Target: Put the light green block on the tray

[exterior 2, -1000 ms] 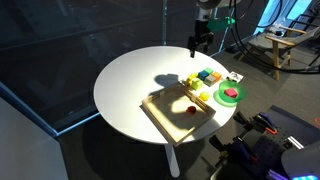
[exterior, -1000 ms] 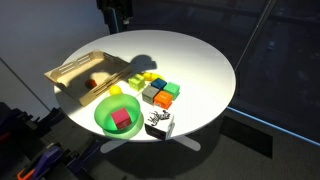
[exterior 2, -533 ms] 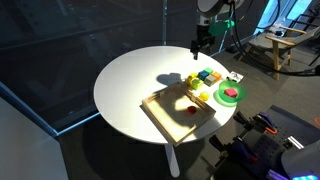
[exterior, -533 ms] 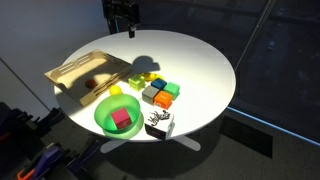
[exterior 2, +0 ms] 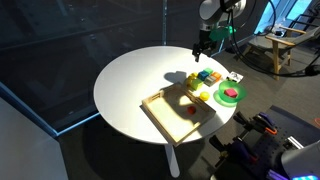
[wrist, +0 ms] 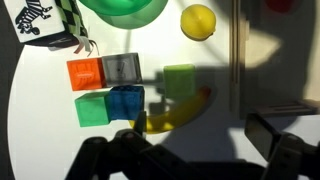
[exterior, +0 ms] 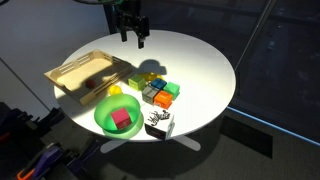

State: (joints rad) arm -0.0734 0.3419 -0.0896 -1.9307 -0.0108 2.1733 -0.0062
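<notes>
The gripper needs to close on the sides of the light green block (exterior: 138,81) (wrist: 180,87) that face toward the tray and the grey cube.
The light green block (wrist: 178,80) lies on the white table between the cluster of cubes and the tray (wrist: 272,60), touching a banana (wrist: 165,115). In both exterior views it sits in the arm's shadow (exterior: 149,75) (exterior 2: 193,78). The light-wood tray (exterior: 70,68) (exterior 2: 165,118) holds a small red thing. My gripper (exterior: 133,38) (exterior 2: 200,50) hangs above the table behind the blocks, open and empty. In the wrist view its fingers (wrist: 200,130) spread wide, just short of the block.
Orange (wrist: 85,73), grey (wrist: 122,68), green (wrist: 92,108) and blue (wrist: 127,100) cubes form a cluster. A yellow ball (exterior: 115,91) and a green bowl (exterior: 100,118) holding a magenta block sit near the table's edge. A black-and-white patterned box (exterior: 159,124) stands beside the bowl.
My gripper has moved from the table's far edge toward the blocks and come lower; its shadow now covers the light green block and banana. Nothing on the table moved.
</notes>
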